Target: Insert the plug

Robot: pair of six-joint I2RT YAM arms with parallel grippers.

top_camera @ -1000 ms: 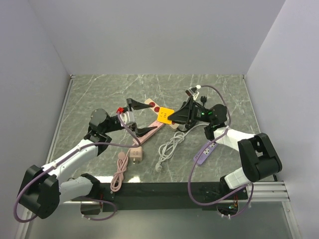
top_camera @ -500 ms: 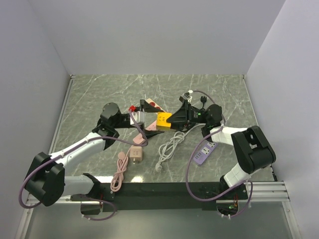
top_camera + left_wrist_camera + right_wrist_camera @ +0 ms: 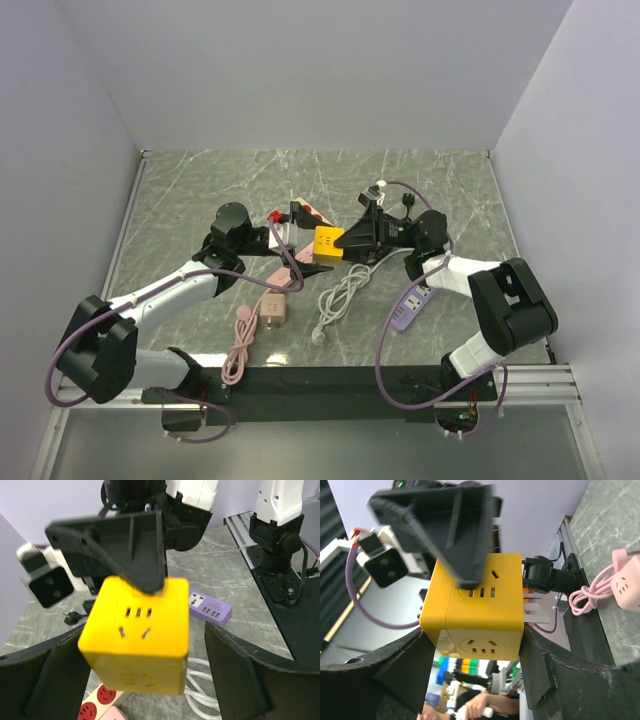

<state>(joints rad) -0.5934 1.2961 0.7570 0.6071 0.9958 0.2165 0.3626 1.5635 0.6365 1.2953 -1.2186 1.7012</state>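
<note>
The plug's pins point past the finger of the robot's right gripper, so the left gripper will hold the plug while the right gripper takes it again from the side [image 3: 435, 601] facing away from the pins.
The plug [image 3: 327, 243] is a bright-yellow cube held off the table at the middle. My right gripper [image 3: 343, 243] is shut on it from the right. In the right wrist view the plug [image 3: 475, 612] sits clamped between both black fingers of that gripper [image 3: 477, 632], with metal prongs [image 3: 536, 611] sticking out of one side. My left gripper [image 3: 303, 240] comes from the left and stands open. Its fingers straddle the plug [image 3: 137, 630] with a gap on the right side, in the left wrist view [image 3: 140, 637]. A right finger [image 3: 125, 545] presses on the plug's top.
A pale power strip with red sockets [image 3: 310, 213] lies under the plug, its end showing in the left wrist view [image 3: 97, 707]. A purple power strip [image 3: 410, 305] lies to the right, a coiled white cable [image 3: 340, 290] in front, and a pink cube adapter with cord [image 3: 272, 310] nearer.
My left arm has swung right until its fingers straddle the plug, and its jaws have narrowed a little. The right gripper has kept hold of the plug and shifted it slightly left.
</note>
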